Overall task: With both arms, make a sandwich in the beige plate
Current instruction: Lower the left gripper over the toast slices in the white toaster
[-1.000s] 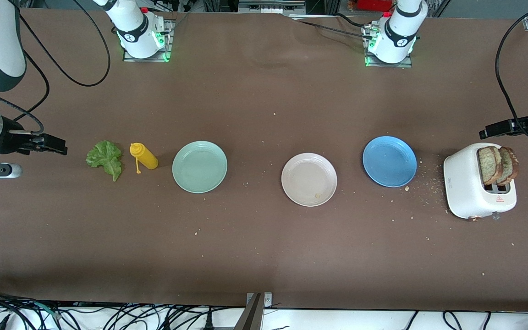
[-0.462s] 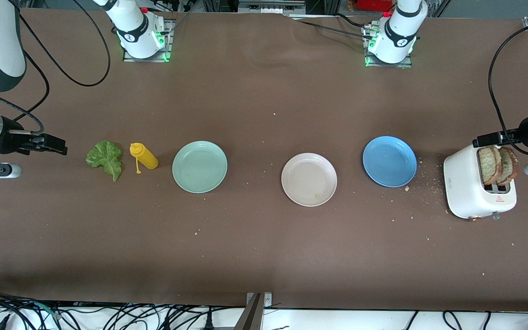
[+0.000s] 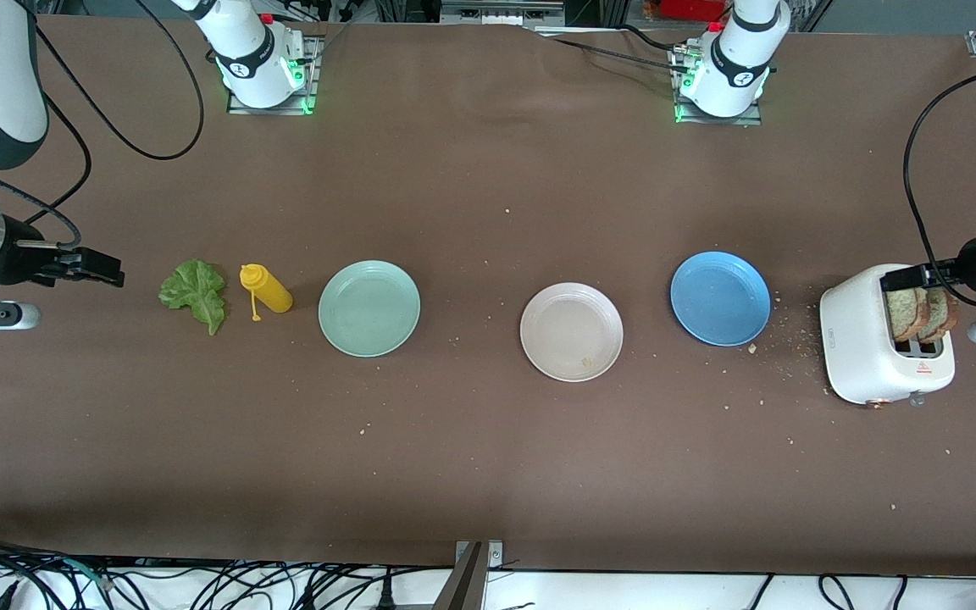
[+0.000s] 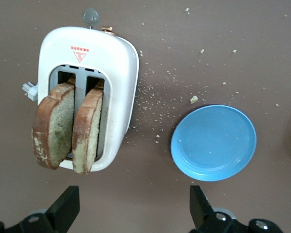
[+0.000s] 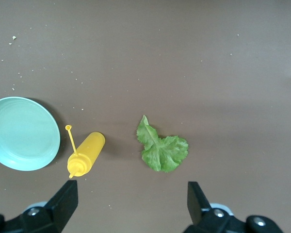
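Observation:
My left gripper needs to close on the toast slice nearer the blue plate, by its top edge (image 3: 918, 295) (image 4: 82, 153) at the end away from the toaster's knob.
Two brown toast slices (image 3: 912, 312) (image 4: 53, 126) stand upright in the white toaster (image 3: 856, 339) (image 4: 119, 63) at the left arm's end of the table. My left gripper (image 3: 901, 277) (image 4: 134, 208) hangs open over the toaster, by the tops of the slices, holding nothing. The beige plate (image 3: 560, 322) lies bare mid-table with a crumb on it. A green lettuce leaf (image 3: 196, 292) (image 5: 161, 148) lies at the right arm's end. My right gripper (image 3: 102, 268) (image 5: 131, 206) waits open in the air beside the leaf, empty.
A yellow squeeze bottle (image 3: 266, 290) (image 5: 85, 155) lies between the lettuce and a mint-green plate (image 3: 368, 307) (image 5: 22, 133). A blue plate (image 3: 719, 298) (image 4: 213, 143) sits between the beige plate and the toaster. Crumbs are scattered round the toaster.
My left gripper has come in over the toaster and now covers the tops of the toast slices. The right arm has not moved.

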